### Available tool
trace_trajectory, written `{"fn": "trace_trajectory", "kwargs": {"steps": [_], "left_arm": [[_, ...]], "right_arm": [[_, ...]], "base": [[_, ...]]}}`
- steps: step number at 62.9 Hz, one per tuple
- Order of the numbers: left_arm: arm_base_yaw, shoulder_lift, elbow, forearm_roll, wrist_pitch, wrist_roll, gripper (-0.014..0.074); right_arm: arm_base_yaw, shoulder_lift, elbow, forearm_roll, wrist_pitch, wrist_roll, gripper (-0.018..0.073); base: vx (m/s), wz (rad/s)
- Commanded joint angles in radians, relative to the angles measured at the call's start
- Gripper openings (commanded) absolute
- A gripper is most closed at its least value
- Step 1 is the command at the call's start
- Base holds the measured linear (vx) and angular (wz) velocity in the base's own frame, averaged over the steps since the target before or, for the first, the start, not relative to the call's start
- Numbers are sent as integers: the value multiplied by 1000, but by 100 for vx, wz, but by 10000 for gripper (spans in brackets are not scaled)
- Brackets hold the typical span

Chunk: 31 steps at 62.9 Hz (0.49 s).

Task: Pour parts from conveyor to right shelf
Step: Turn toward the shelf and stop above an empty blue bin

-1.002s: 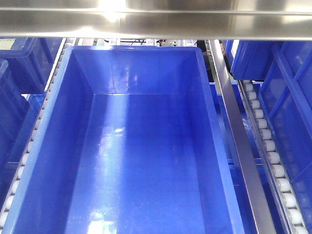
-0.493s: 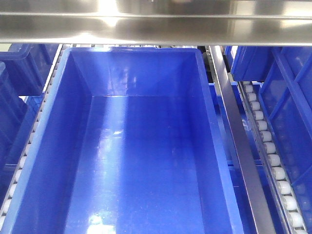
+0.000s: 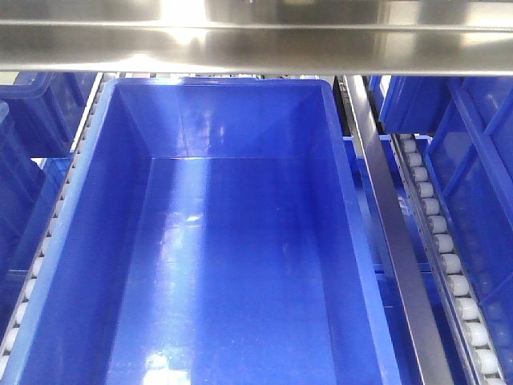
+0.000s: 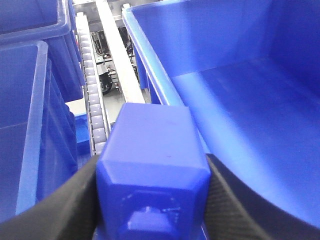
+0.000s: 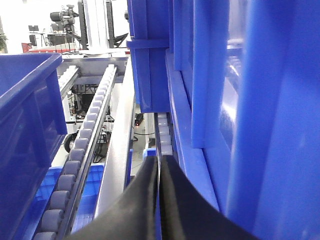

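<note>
My left gripper is to release the blue block. It will let go near the middle of the large glossy blue bin's bottom [image 3: 218,270].
The part [image 4: 152,150], a bright blue block with a stud on its near end, fills the lower middle of the left wrist view. My left gripper [image 4: 152,200] is shut on it, one black finger [image 4: 60,210] pressed against each side. The block hangs beside the left rim of a large glossy blue bin [image 4: 210,45] on the right shelf [image 3: 256,40]. In the front view that bin [image 3: 88,241] shows no parts inside. My right gripper [image 5: 160,165] is shut with nothing in it, between a roller track and a bin wall. The conveyor is out of view.
Neighbouring blue bins stand at the left [image 3: 32,104] and right [image 3: 481,200]. A steel rail [image 3: 385,216] and white roller track [image 3: 437,233] run along the middle bin's right side. A tall blue bin wall [image 5: 260,120] lies close to my right gripper; a roller track [image 5: 85,145] runs left of it.
The front view shifted slightly a second ago, so the bin's far rim sits a little lower under the steel beam. Nothing has visibly moved in the last half second.
</note>
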Motion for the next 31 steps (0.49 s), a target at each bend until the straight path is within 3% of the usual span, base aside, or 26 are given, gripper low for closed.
{"fn": "trace_trajectory", "kwargs": {"steps": [1,31], "left_arm": [[-8,10,-26,-8,-82,-11,-6],[-8,28,-70,-16,-111,-7,-4]], "right_arm": [[-4,-18,15,-6,-75,-7,-9],[-4,-18,15,-6,-75,-7,-9]], "base": [[0,0],[0,0]]}}
